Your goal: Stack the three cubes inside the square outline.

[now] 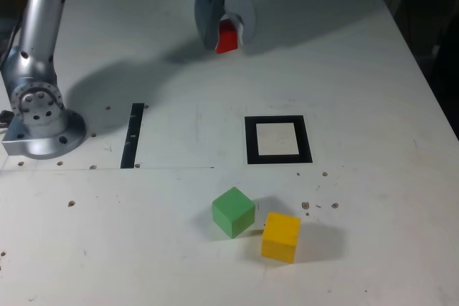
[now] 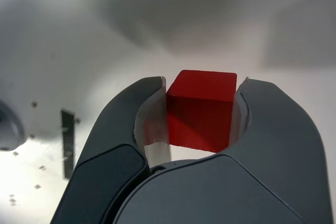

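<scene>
The red cube will be released on the outline's white centre [image 1: 276, 135], near the far black edge.
My gripper [image 1: 228, 37] is at the far side of the white table, shut on the red cube [image 1: 226, 38]. The wrist view shows the red cube [image 2: 201, 108] squeezed between both grey jaws of the gripper [image 2: 202, 116]. The green cube [image 1: 233, 211] and the yellow cube [image 1: 280, 236] lie close together near the table's front, almost touching at a corner. The square outline [image 1: 278, 140], black with a white centre, sits between them and the gripper, with nothing in it.
The arm's grey base [image 1: 39, 116] stands at the exterior view's left. A narrow black strip [image 1: 133, 135] lies between the base and the outline; the strip [image 2: 67, 142] also shows in the wrist view. Small holes dot the table [image 1: 373, 69].
</scene>
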Robot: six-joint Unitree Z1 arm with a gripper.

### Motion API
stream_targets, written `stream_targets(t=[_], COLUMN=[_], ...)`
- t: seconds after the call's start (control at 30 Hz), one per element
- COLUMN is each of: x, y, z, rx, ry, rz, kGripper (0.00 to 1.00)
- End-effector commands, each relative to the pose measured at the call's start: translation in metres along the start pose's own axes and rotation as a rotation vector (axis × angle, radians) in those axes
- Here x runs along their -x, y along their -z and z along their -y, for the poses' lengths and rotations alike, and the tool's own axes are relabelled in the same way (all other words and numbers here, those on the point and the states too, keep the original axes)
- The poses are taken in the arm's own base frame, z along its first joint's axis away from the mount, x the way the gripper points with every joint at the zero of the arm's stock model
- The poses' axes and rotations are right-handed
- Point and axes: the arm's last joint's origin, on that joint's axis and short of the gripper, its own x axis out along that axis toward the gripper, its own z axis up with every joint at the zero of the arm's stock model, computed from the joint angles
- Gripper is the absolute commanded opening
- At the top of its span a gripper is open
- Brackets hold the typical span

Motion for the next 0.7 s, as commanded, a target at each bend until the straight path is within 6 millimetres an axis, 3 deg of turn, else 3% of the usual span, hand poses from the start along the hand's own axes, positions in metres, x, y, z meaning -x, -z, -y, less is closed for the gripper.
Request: stream_targets(t=[0.0,0.2,0.33,0.47,0.67], x=[0.012,0.048,0.05,0.037,0.024], y=[0.006,0.026,0.029,0.022,0.013], z=[0.02,0.118,0.169,0.196,0.205], rx=[-0.033,-0.167,-0.216,-0.229,-0.228], ry=[-0.008,-0.044,-0.049,-0.046,-0.048], rz=[0.014,0.074,0.081,0.035,-0.004], kGripper=[0.28,0.28,0.28,0.28,0.28])
